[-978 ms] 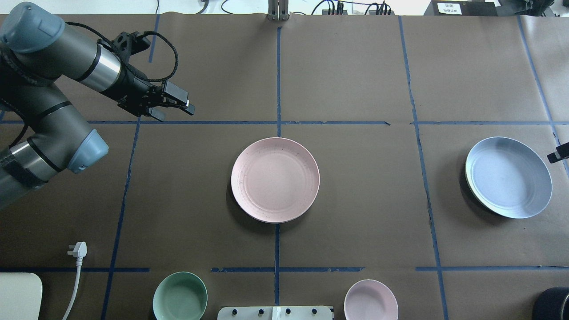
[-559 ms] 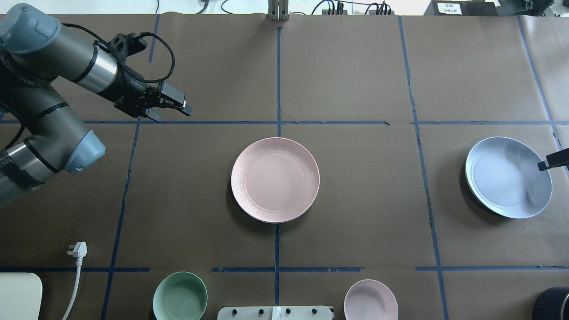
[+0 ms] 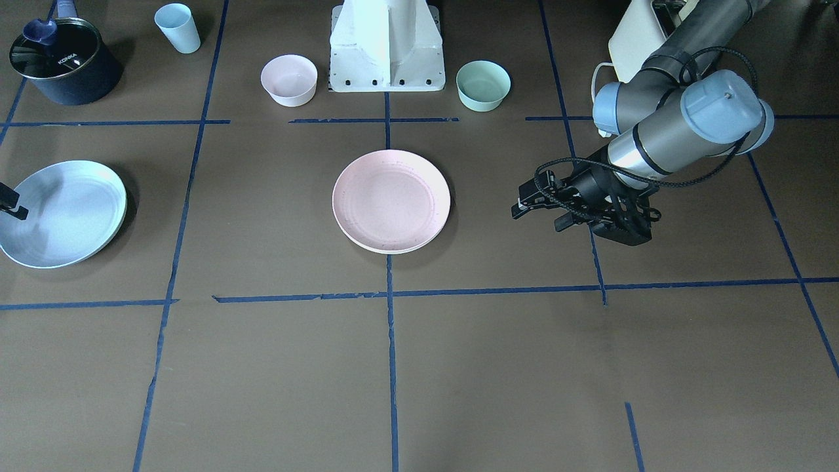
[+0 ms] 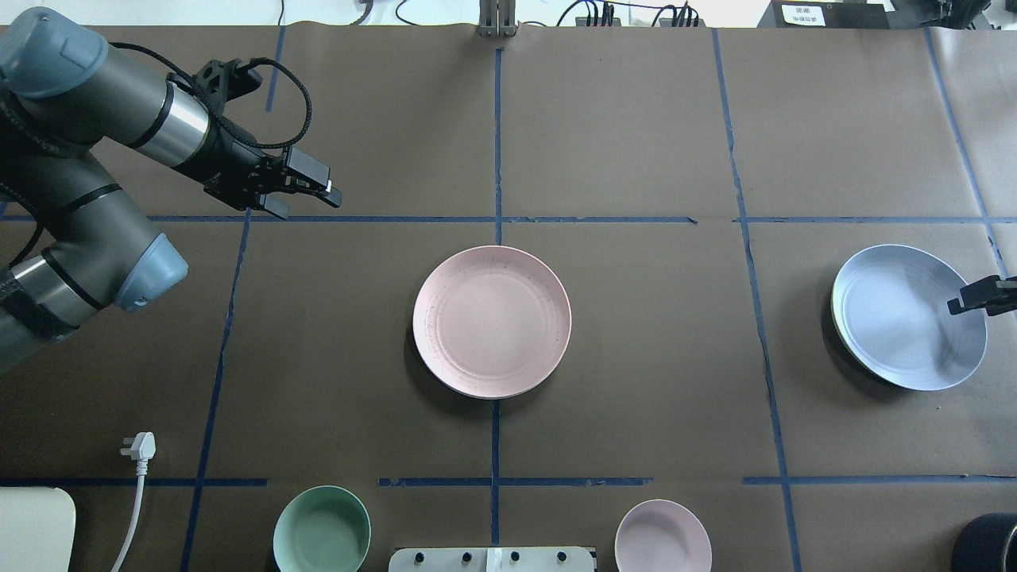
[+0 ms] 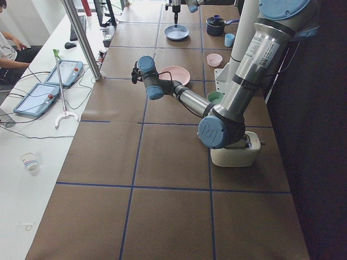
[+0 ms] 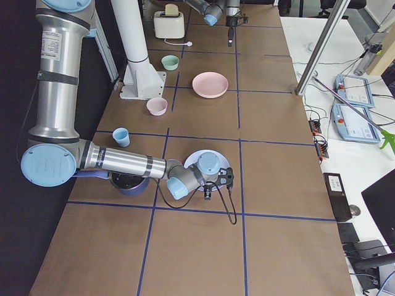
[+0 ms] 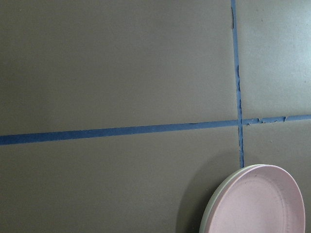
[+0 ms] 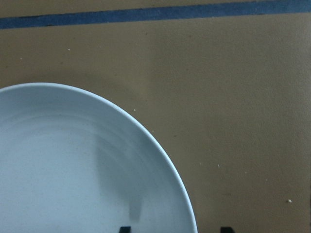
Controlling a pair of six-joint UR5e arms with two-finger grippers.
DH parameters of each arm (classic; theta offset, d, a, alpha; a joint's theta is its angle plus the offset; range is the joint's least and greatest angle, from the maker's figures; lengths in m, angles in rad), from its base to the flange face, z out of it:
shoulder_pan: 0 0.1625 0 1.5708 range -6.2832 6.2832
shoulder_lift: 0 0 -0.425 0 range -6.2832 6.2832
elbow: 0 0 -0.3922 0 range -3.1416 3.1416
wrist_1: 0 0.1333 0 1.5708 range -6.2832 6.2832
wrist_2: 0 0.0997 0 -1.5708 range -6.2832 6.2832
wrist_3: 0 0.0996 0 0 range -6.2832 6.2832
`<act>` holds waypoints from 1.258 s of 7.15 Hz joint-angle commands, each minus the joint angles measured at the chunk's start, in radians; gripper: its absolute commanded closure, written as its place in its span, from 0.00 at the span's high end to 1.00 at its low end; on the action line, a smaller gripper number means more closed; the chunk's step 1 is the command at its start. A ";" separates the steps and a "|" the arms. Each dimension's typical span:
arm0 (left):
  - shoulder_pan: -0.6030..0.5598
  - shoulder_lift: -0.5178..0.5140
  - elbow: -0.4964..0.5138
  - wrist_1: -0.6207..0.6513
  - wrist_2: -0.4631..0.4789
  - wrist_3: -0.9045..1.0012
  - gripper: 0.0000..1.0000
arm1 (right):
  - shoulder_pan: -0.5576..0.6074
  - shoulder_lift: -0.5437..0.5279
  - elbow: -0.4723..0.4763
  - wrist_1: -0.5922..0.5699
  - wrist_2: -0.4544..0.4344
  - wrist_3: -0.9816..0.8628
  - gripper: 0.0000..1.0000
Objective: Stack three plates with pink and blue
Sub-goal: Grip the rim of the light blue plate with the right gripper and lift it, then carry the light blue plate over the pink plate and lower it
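Observation:
Next, I need to close my right gripper on the rim of the light blue plate, and only after carrying it over will I let go of it squarely on top of the pale pink plate (image 3: 391, 200).
The pale pink plate (image 4: 491, 322) lies at the table's middle. In the left wrist view (image 7: 260, 201) a cream-white rim (image 7: 208, 221) shows just under it; no cream-white plate shows apart. The light blue plate (image 4: 906, 316) lies at the far right. My right gripper (image 4: 965, 302) hangs over its right rim; in the right wrist view its fingertips (image 8: 125, 228) stand apart on either side of the rim, open and empty. My left gripper (image 4: 306, 199) is open and empty, up and left of the pink plate, well apart from it.
A mint-green bowl (image 4: 322, 531) and a small pink bowl (image 4: 663, 536) stand by the robot's base (image 3: 387, 46). A dark pot (image 3: 62, 62) and a blue cup (image 3: 177, 27) are near the blue plate. A toaster (image 3: 639, 33) and its plug (image 4: 139, 446) are on my left.
My right gripper has come in from the right edge over the blue plate's rim. My left gripper has drawn back slightly to the left.

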 commanded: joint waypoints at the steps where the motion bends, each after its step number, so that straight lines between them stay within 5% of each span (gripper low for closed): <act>1: -0.002 0.000 0.000 -0.004 -0.001 0.000 1.00 | -0.001 0.006 -0.004 0.001 -0.002 0.001 0.06; 4: -0.005 -0.001 -0.005 -0.006 -0.005 0.000 1.00 | -0.020 0.052 0.077 0.037 0.011 0.121 0.00; 6: -0.020 -0.003 -0.012 -0.006 -0.005 -0.003 1.00 | -0.189 0.258 0.151 0.108 -0.026 0.577 0.00; 8: -0.026 -0.006 -0.012 -0.006 -0.005 -0.003 1.00 | -0.475 0.417 0.219 0.094 -0.341 0.804 0.00; 9: -0.028 -0.009 -0.017 -0.006 -0.004 -0.007 1.00 | -0.542 0.473 0.246 0.018 -0.397 0.809 0.00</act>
